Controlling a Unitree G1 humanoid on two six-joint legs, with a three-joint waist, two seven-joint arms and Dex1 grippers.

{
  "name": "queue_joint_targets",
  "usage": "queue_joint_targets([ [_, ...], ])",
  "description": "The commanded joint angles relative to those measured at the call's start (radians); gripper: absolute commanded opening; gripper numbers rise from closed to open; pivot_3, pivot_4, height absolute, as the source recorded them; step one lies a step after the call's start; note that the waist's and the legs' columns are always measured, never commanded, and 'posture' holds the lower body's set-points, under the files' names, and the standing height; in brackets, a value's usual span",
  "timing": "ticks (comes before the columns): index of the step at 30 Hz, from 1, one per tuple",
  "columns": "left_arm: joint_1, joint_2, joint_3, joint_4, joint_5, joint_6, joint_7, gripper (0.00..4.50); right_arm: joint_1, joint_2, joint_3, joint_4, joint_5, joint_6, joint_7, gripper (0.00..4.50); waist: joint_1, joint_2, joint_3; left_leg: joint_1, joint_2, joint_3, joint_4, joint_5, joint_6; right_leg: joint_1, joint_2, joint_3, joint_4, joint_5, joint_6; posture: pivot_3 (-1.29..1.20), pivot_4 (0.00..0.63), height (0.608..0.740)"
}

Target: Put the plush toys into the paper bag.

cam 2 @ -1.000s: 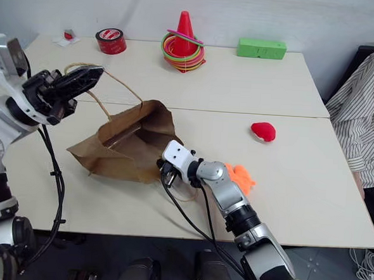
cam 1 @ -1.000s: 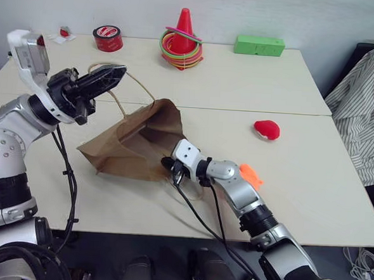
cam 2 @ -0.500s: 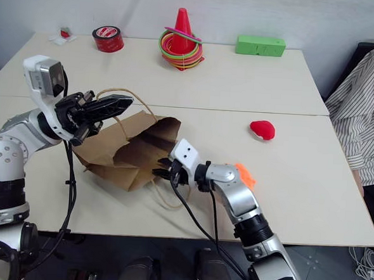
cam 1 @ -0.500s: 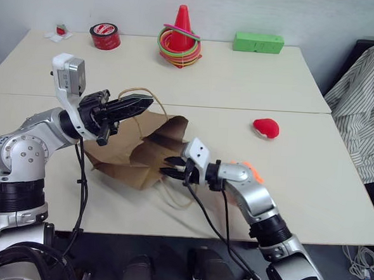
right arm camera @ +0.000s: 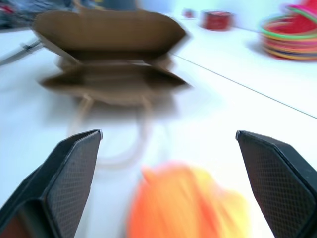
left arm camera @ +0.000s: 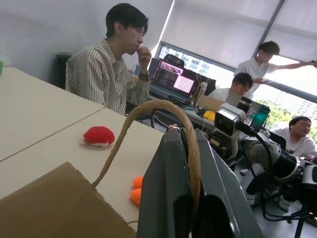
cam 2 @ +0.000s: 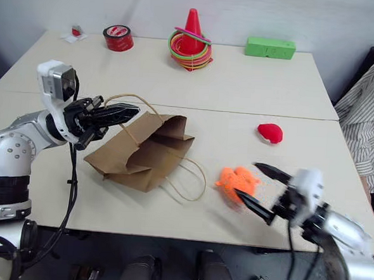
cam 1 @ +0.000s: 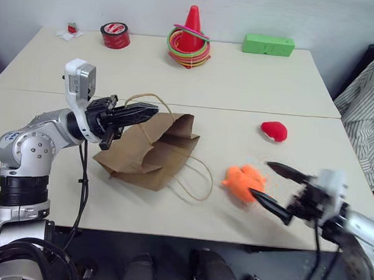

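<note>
The orange plush toy should go into the paper bag first, so my right gripper needs to close around its round body (cam 1: 244,183) (right arm camera: 185,210).
The brown paper bag (cam 1: 149,152) lies on its side on the table with its mouth facing right. My left gripper (cam 1: 145,111) is shut on its upper cord handle (left arm camera: 148,111), holding that loop off the table. The bag's lower handle (cam 1: 194,182) lies loose on the tabletop. The orange plush toy (cam 1: 242,181) sits to the right of the bag. Just right of the toy, my right gripper (cam 1: 274,188) stands open, its jaws wide and facing the toy (right arm camera: 185,203) without touching it. Farther back on the right lies the red plush toy (cam 1: 274,131).
Along the table's far edge stand a red tape roll (cam 1: 115,35), a red cone with coloured rings (cam 1: 191,39) and a green block (cam 1: 268,44). A person in a striped shirt (cam 1: 368,119) sits at the right. More people (left arm camera: 250,74) sit beyond the table.
My right gripper let go of the bag's lower rim, opened wide and drew back to the right of the orange toy. The left gripper sank a little, still holding the upper handle.
</note>
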Motion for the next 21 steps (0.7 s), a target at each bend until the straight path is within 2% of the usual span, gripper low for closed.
queue_joint_targets([
  [1, -0.022, 0.004, 0.002, 0.003, 0.008, -0.014, -0.027, 0.00, 0.180, -0.005, -0.151, 0.066, -0.029, -0.151, 0.060, 4.43, -0.001, 0.000, 0.000, 0.000, 0.000, 0.000, 0.000, 0.000, 0.000, 0.000, 0.000, 0.000, 0.000, 0.000, 0.000, 0.00, 0.150, 0.740],
  [4, -0.034, 0.016, -0.003, 0.016, 0.007, 0.009, -0.041, 0.00, 0.278, 0.004, -0.159, 0.066, -0.045, -0.211, 0.058, 4.43, -0.009, 0.000, 0.000, 0.002, 0.001, 0.000, -0.001, 0.000, 0.000, 0.001, 0.002, 0.001, 0.001, 0.000, 0.000, 0.00, 0.150, 0.740],
  [7, -0.051, 0.058, -0.007, 0.031, -0.001, 0.049, -0.083, 0.00, 0.264, -0.027, -0.087, -0.024, -0.049, -0.147, -0.002, 4.43, -0.027, 0.000, 0.001, 0.005, 0.001, 0.004, -0.001, 0.001, 0.000, 0.001, 0.002, 0.006, 0.005, 0.000, 0.000, 0.00, 0.150, 0.740],
  [12, -0.088, 0.140, -0.022, 0.071, 0.034, 0.057, -0.163, 0.00, 0.056, -0.144, 0.112, -0.144, -0.080, 0.140, -0.166, 4.43, -0.032, -0.001, 0.002, 0.012, 0.000, 0.009, -0.001, 0.005, -0.008, 0.001, 0.004, 0.012, 0.011, 0.000, 0.000, 0.00, 0.150, 0.740],
  [17, -0.121, 0.175, -0.068, 0.084, 0.136, -0.034, -0.216, 0.00, -0.178, -0.194, 0.318, -0.087, -0.140, 0.319, -0.242, 4.43, -0.015, -0.002, 0.003, 0.011, 0.000, 0.010, -0.002, 0.004, -0.008, 0.000, 0.006, 0.016, 0.009, -0.001, 0.001, 0.00, 0.150, 0.740],
  [20, -0.146, 0.193, -0.078, 0.104, 0.158, -0.044, -0.248, 0.00, -0.281, -0.190, 0.433, -0.015, -0.200, 0.337, -0.247, 3.82, -0.002, -0.002, 0.003, 0.004, 0.000, 0.011, 0.000, 0.004, -0.006, -0.007, 0.006, 0.017, 0.009, -0.001, 0.001, 0.00, 0.150, 0.740],
  [21, -0.152, 0.198, -0.081, 0.110, 0.166, -0.049, -0.257, 0.00, -0.307, -0.187, 0.462, 0.006, -0.222, 0.329, -0.251, 3.48, -0.002, -0.002, 0.003, 0.002, 0.000, 0.011, 0.000, 0.003, -0.006, -0.008, 0.006, 0.017, 0.009, -0.001, 0.001, 0.00, 0.150, 0.740],
])
